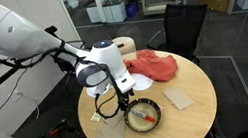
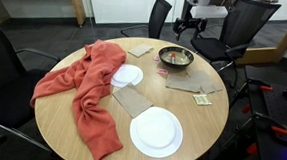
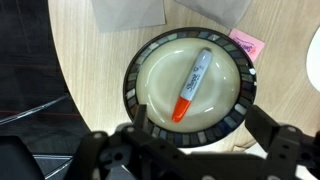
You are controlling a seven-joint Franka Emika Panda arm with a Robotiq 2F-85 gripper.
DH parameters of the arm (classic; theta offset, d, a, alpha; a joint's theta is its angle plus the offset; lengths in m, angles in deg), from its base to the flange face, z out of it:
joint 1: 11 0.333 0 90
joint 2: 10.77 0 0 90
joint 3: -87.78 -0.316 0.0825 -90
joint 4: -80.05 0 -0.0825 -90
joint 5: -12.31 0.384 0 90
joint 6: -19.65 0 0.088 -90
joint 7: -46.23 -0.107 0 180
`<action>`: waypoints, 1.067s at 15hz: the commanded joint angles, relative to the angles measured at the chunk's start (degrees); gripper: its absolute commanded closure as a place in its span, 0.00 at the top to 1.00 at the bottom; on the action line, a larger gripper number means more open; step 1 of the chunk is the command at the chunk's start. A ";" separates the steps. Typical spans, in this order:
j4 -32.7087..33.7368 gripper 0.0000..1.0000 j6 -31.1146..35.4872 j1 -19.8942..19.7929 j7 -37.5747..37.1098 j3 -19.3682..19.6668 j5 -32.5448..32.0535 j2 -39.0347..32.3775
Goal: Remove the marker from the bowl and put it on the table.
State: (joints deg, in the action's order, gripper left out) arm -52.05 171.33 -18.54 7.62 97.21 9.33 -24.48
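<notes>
My gripper needs to go down into the cream bowl next and close on the marker's grey body, near the marker's orange-red cap (image 1: 147, 117) (image 3: 184, 103).
A marker (image 3: 190, 86) with a grey barrel and orange-red cap lies inside a cream bowl (image 3: 155, 75) with a dark checkered rim. In an exterior view the bowl (image 1: 143, 115) sits near the middle of the table with the marker (image 1: 150, 118) in it; in an exterior view the bowl (image 2: 176, 58) sits at the far side. My gripper (image 3: 195, 140) hovers above the bowl, open and empty, its fingers spread to either side of the bowl's lower rim. It also shows in both exterior views (image 1: 129, 99) (image 2: 187, 29).
The round wooden table (image 2: 201, 124) holds a red cloth (image 2: 88, 82), a white plate (image 2: 156, 131), a second plate (image 2: 127, 76), and paper and cardboard pieces (image 2: 132, 101). A pink packet (image 3: 243, 42) lies by the bowl. Office chairs (image 1: 185, 23) stand around.
</notes>
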 commanded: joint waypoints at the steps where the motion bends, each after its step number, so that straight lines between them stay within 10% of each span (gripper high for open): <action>1: 2.21 1.00 0.69 1.18 -1.10 1.41 3.28 -3.07; 16: 9.77 1.00 4.68 3.46 -6.28 4.50 9.62 -16.28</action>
State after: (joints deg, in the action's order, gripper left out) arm -44.48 174.71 -16.55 3.09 100.41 17.26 -38.09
